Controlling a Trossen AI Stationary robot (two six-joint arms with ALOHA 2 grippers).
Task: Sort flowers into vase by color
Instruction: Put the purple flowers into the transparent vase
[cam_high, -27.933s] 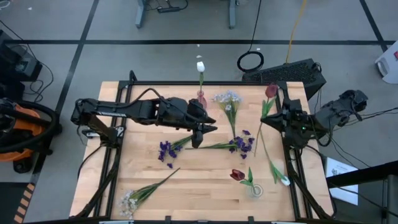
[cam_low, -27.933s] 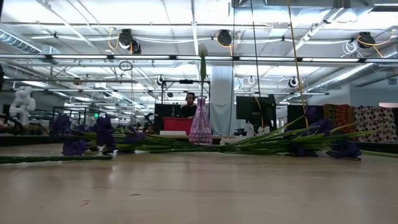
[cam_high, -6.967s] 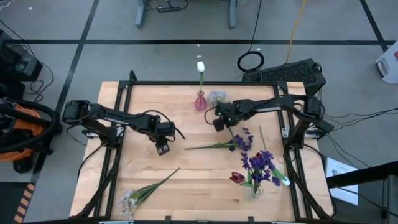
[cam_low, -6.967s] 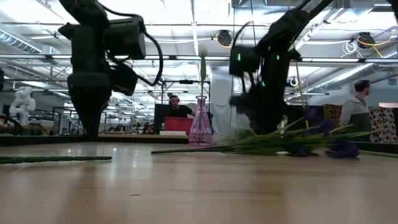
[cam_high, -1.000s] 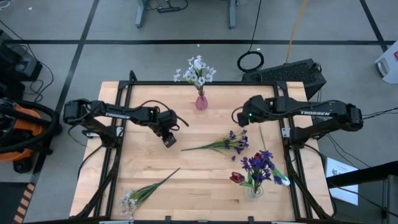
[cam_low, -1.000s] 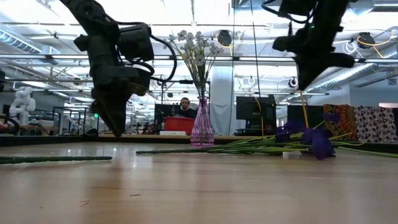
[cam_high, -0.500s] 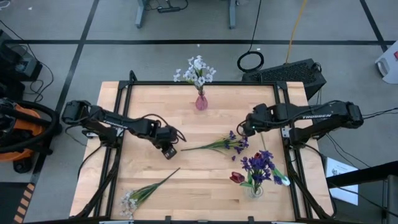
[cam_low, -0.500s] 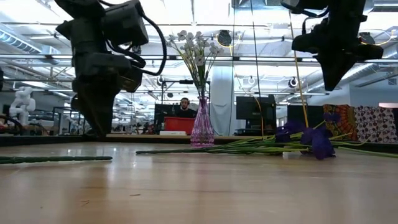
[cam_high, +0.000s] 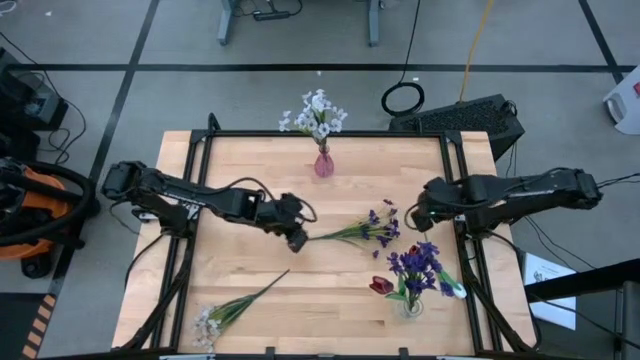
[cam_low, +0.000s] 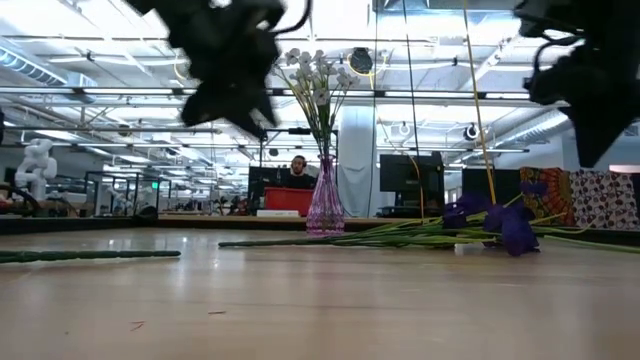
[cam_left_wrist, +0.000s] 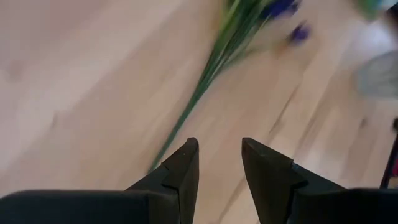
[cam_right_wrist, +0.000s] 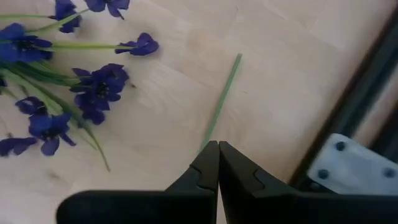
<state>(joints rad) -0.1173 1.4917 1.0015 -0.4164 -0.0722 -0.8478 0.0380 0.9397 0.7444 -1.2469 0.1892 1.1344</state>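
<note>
My left gripper should move up from the bare end next and close on the purple-blossomed flower's green stem (cam_high: 327, 237) (cam_left_wrist: 203, 87), just below its spreading leaves.
A purple-blossomed flower (cam_high: 352, 232) lies flat on the table's middle; its blooms (cam_low: 503, 226) show in the low view too. My left gripper (cam_high: 297, 238) hovers open at the bare end of its green stem (cam_left_wrist: 200, 102), touching nothing. My right gripper (cam_high: 420, 215) is shut and empty near the table's right edge, above purple blossoms (cam_right_wrist: 93, 87) and a thin stem (cam_right_wrist: 221, 99). A pink vase (cam_high: 323, 163) at the far edge holds a spray of tiny white blossoms (cam_high: 315, 110). A clear vase (cam_high: 410, 305) near the right corner holds purple flowers (cam_high: 418, 265) and a dark red tulip (cam_high: 381, 284).
Another white-blossom spray (cam_high: 232, 307) lies on the table by the near left corner. A white tulip (cam_high: 456, 291) lies beside the clear vase at the right edge. Black frame rails (cam_high: 465, 255) run along both table sides. A person (cam_low: 297, 172) sits far behind the table.
My left gripper has moved down and toward the near edge, reaching the stem end of the lying purple flower. My right gripper has moved toward the table's right edge. A white spray now stands in the pink vase, and purple flowers in the clear one.
</note>
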